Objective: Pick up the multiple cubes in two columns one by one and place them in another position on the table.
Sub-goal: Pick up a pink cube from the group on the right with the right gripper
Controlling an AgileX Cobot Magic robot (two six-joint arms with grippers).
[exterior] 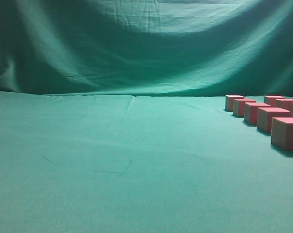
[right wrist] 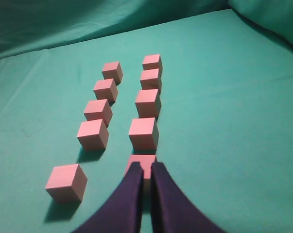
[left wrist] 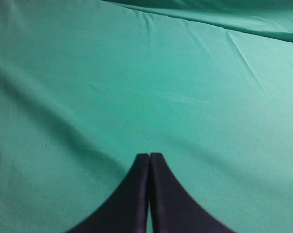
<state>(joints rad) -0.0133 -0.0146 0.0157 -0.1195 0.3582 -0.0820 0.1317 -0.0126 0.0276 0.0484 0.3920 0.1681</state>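
Note:
The nearest pink cube, which sits apart from its row, should be taken next, with my right gripper closing on the sides of the nearest pink cube (exterior: 285,134) (right wrist: 67,182).
Several pink cubes (right wrist: 143,133) stand in two columns on the green table (right wrist: 224,97). The nearest left-column cube (right wrist: 66,182) sits apart from its row, off to the left. My right gripper (right wrist: 146,167) hangs over the nearest right-column cube (right wrist: 142,161), whose near part its dark fingers hide. The jaws are shut to a thin slit, far narrower than that cube, with nothing gripped. In the exterior view the cubes (exterior: 286,133) line the right edge and no gripper shows. My left gripper (left wrist: 149,155) is shut and empty over bare table (left wrist: 136,73).
A wrinkled green cloth backdrop (exterior: 146,43) hangs behind the table (exterior: 112,160). Green cloth stretches left of the cubes across the exterior view. In the right wrist view green cloth also lies to the right of the columns.

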